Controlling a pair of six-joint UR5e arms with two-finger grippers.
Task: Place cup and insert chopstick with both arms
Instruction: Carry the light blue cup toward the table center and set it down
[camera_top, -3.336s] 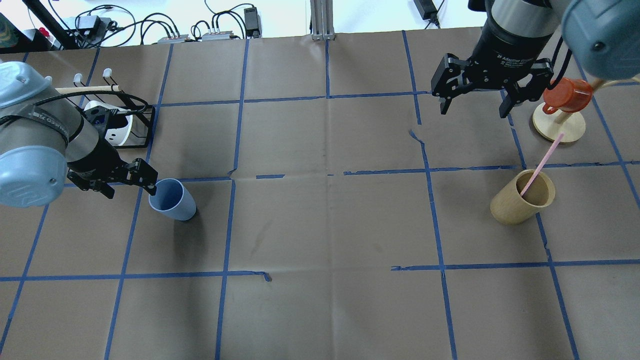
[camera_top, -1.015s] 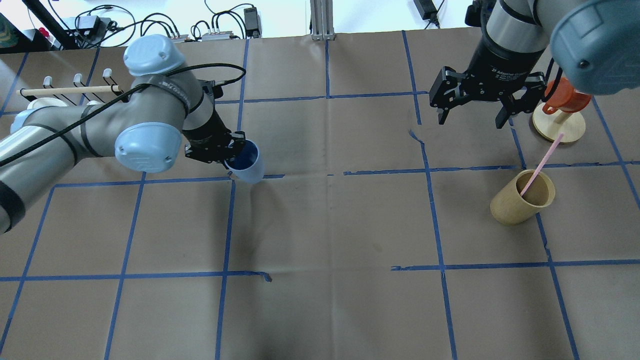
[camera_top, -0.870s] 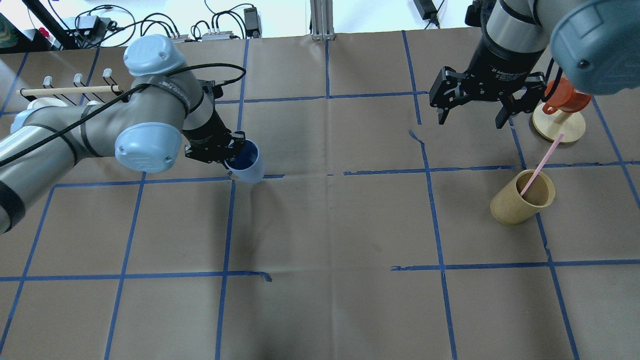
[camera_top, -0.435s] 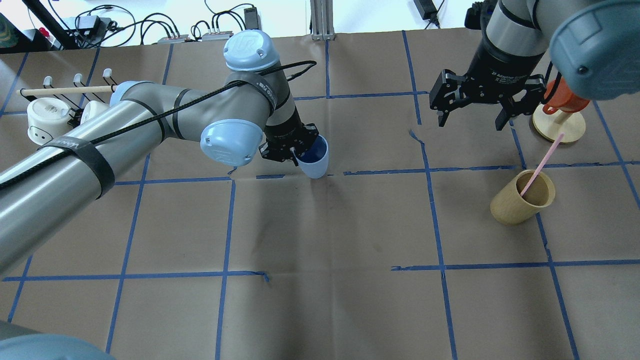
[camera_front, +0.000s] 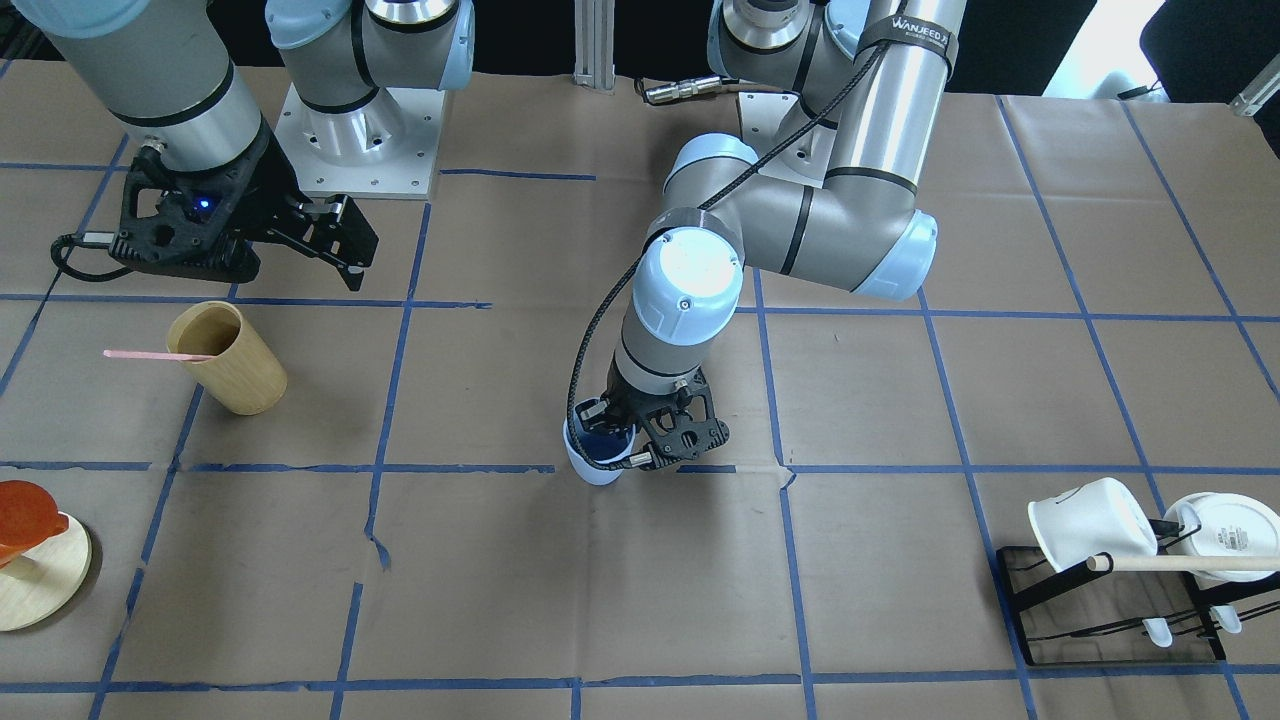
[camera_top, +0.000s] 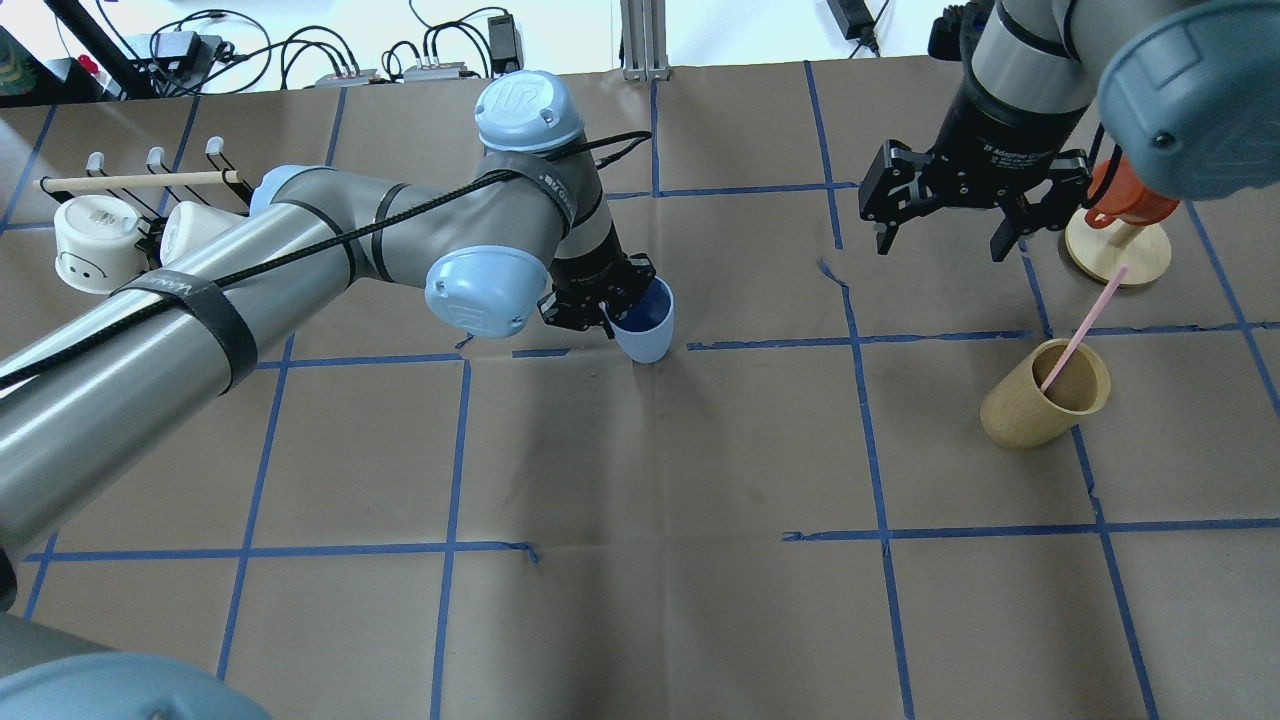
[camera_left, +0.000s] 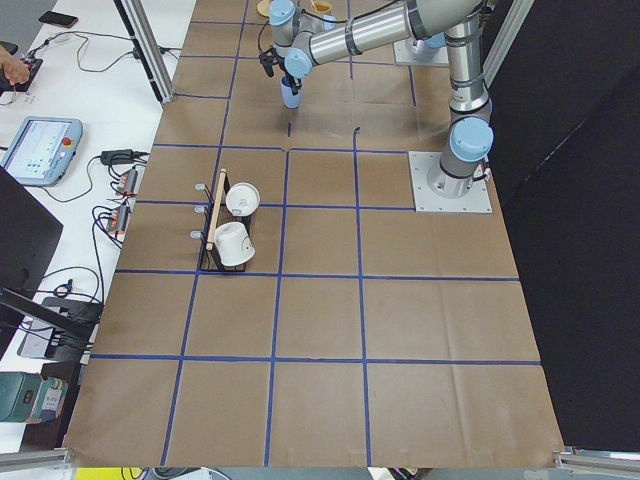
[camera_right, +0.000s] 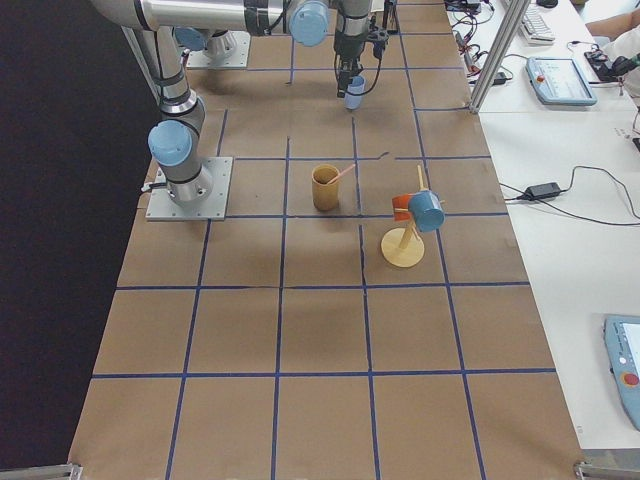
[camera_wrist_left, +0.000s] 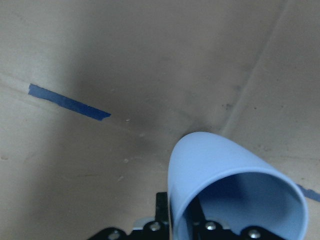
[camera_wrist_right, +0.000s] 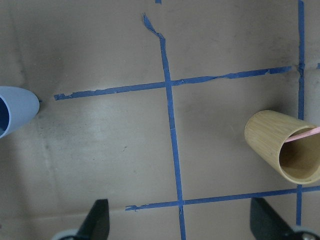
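Observation:
The pale pink chopstick's outer part (camera_front: 136, 354), between its loose end and the tan wooden cup's rim, should be gripped next by my right gripper as it closes.
The light blue cup (camera_top: 645, 325) is near the table's middle, at a gap in a blue tape line. My left gripper (camera_top: 607, 310) is shut on its rim, one finger inside. It also shows in the front view (camera_front: 597, 457) and the left wrist view (camera_wrist_left: 225, 185). I cannot tell whether its base touches the paper. One pale pink chopstick (camera_top: 1085, 322) leans in the tan wooden cup (camera_top: 1045, 398) at the right. My right gripper (camera_top: 940, 245) is open and empty, hovering behind and to the left of that cup. Its wrist view shows both cups.
A black mug rack (camera_front: 1110, 600) with white mugs (camera_top: 95, 245) and a beige wooden rod (camera_top: 140, 181) stands at the far left. A round wooden stand (camera_top: 1118, 255) with an orange-red cup (camera_top: 1128, 195) stands behind the tan cup. Blue tape lines grid the brown paper.
My left arm has carried the light blue cup from the table's left side rightward to near the middle. My right gripper has stayed open and almost still.

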